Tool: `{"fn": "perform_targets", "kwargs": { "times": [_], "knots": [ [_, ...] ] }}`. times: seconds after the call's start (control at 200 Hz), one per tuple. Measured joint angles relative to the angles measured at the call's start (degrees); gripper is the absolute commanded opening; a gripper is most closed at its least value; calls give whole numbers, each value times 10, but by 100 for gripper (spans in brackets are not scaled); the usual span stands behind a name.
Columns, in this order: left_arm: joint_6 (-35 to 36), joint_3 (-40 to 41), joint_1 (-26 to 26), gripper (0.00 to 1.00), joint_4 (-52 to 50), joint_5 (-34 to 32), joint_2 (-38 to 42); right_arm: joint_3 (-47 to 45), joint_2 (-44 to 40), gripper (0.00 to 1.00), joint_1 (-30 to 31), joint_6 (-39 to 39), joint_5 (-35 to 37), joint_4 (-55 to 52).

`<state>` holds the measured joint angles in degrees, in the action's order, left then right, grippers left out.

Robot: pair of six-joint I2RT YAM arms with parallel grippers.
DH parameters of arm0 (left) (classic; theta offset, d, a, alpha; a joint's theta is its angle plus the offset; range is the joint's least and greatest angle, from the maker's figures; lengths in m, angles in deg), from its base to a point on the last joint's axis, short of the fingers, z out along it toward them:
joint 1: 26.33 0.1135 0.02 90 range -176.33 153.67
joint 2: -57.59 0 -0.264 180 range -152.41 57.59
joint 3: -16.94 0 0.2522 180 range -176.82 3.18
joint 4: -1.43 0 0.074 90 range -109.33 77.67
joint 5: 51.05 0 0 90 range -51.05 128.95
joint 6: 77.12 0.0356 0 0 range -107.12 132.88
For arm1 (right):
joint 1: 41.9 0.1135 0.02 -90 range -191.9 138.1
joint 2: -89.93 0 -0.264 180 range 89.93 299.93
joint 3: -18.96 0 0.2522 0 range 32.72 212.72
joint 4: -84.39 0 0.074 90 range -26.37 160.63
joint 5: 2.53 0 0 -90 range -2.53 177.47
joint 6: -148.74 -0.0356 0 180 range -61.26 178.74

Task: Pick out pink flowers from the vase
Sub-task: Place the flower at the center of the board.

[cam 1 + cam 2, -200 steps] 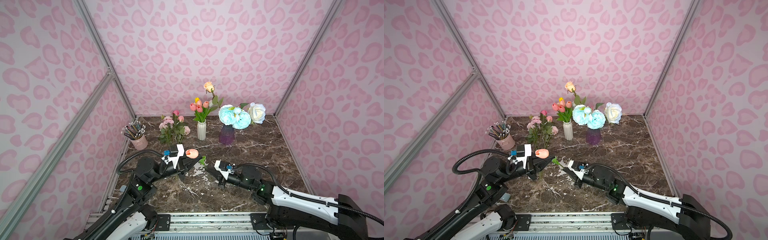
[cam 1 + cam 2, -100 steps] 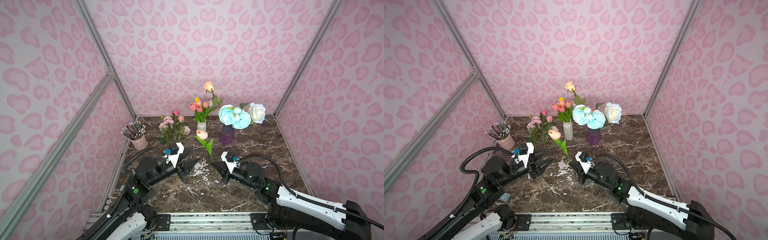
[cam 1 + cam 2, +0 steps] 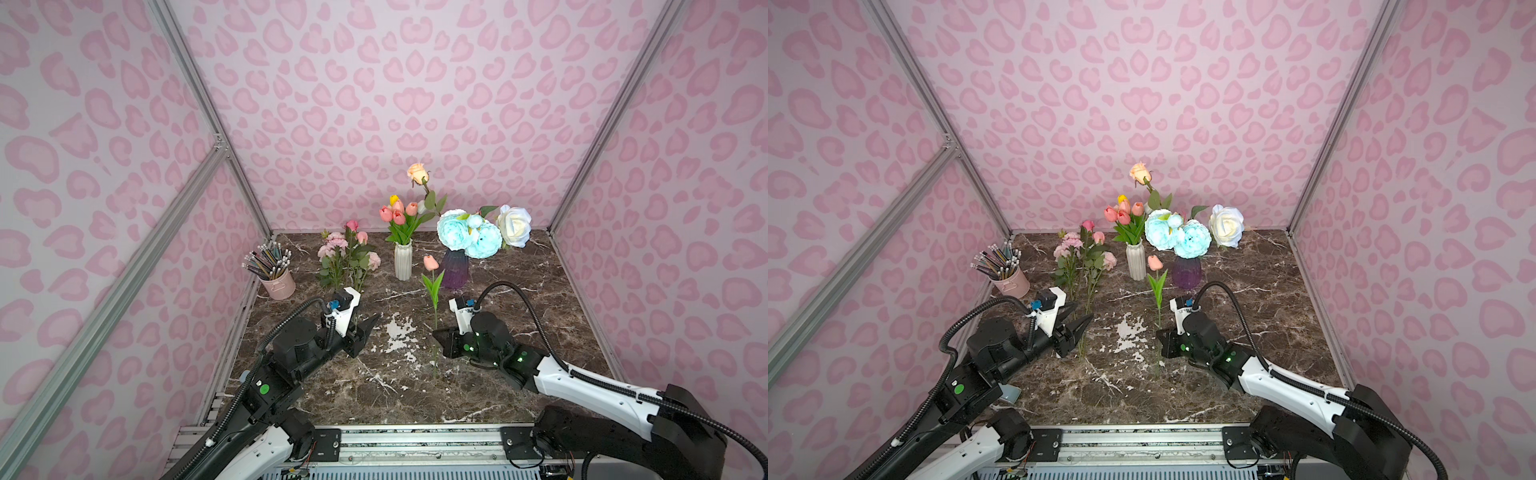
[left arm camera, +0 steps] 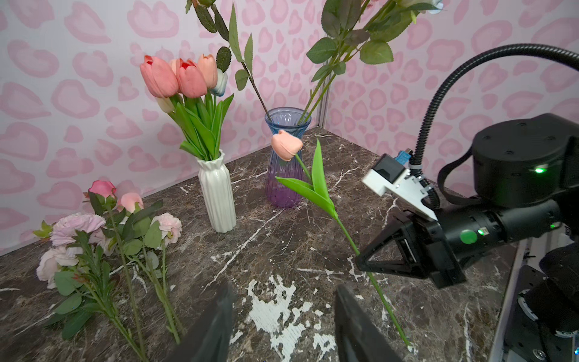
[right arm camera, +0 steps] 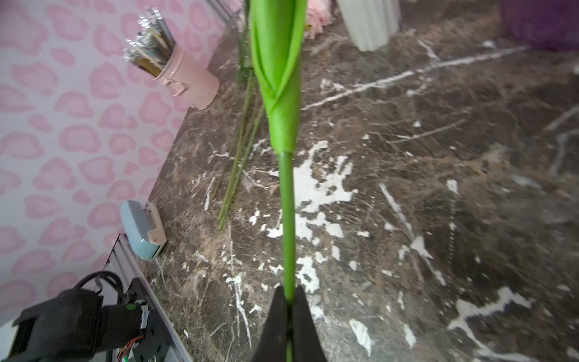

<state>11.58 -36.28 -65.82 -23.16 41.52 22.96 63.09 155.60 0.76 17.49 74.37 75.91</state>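
The robot's right gripper needs to release the salmon-pink tulip on the marble table point(image 3: 424, 349) point(image 5: 353, 259), beside the white patches.
My right gripper point(image 3: 435, 334) point(image 5: 288, 291) is shut on the green stem point(image 5: 286, 203) of a salmon-pink tulip point(image 3: 431, 262) point(image 4: 285, 145), which slants above the middle of the table, its bloom towards the back. My left gripper point(image 3: 368, 328) point(image 4: 283, 291) is open and empty, to the left of that stem. Several pink flowers point(image 3: 347, 253) point(image 4: 78, 225) lie on the table at the back left. More pink tulips point(image 3: 392, 214) stand in the white vase point(image 3: 403, 262). The purple vase point(image 3: 455, 270) holds light blue and white blooms.
A pink cup of pencils point(image 3: 277, 282) stands at the left wall. A small blue and beige object point(image 5: 142, 228) lies at the table's left edge near the front. Pink patterned walls enclose three sides of the marble table point(image 3: 519, 299).
My left gripper has opened and let go of the tulip. My right gripper has swung the tulip from pointing left to slanting towards the back and carried it to the right.
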Motion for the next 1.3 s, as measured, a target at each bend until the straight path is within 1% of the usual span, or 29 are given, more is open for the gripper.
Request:
{"fn": "perform_targets", "kwargs": {
  "times": [0.095, 0.175, 0.33, 0.43, 0.645, 0.82, 0.95, 1.03, 1.3],
  "knots": [
    [-1, 1, -1, 53, -1, -1, 5, 14, 43, 0, -40, -11, -40, -16],
    [-2, 1, -3, 53, -1, -2, 8, 30, 81, 0, -49, -11, -72, -20],
    [-2, 1, -3, 53, -2, -5, 9, 35, 145, 0, -50, -13, -120, -12],
    [-2, 1, -5, 53, -2, -7, 12, 27, 177, 0, -49, -33, -140, 10],
    [-3, 1, -8, 53, -2, -9, 13, 8, 222, 0, -13, -84, -156, 72],
    [-2, 1, -11, 52, -3, -13, 17, -16, 234, 8, 2, -118, -162, 102],
    [-2, 1, -13, 52, -3, -15, 19, -23, 227, 20, 6, -132, -151, 101],
    [-2, 1, -14, 52, -3, -15, 18, -23, 222, 26, 9, -132, -146, 100],
    [-2, 1, -14, 52, -3, -15, 17, -19, 193, 33, 11, -130, -109, 76]
  ]
}}
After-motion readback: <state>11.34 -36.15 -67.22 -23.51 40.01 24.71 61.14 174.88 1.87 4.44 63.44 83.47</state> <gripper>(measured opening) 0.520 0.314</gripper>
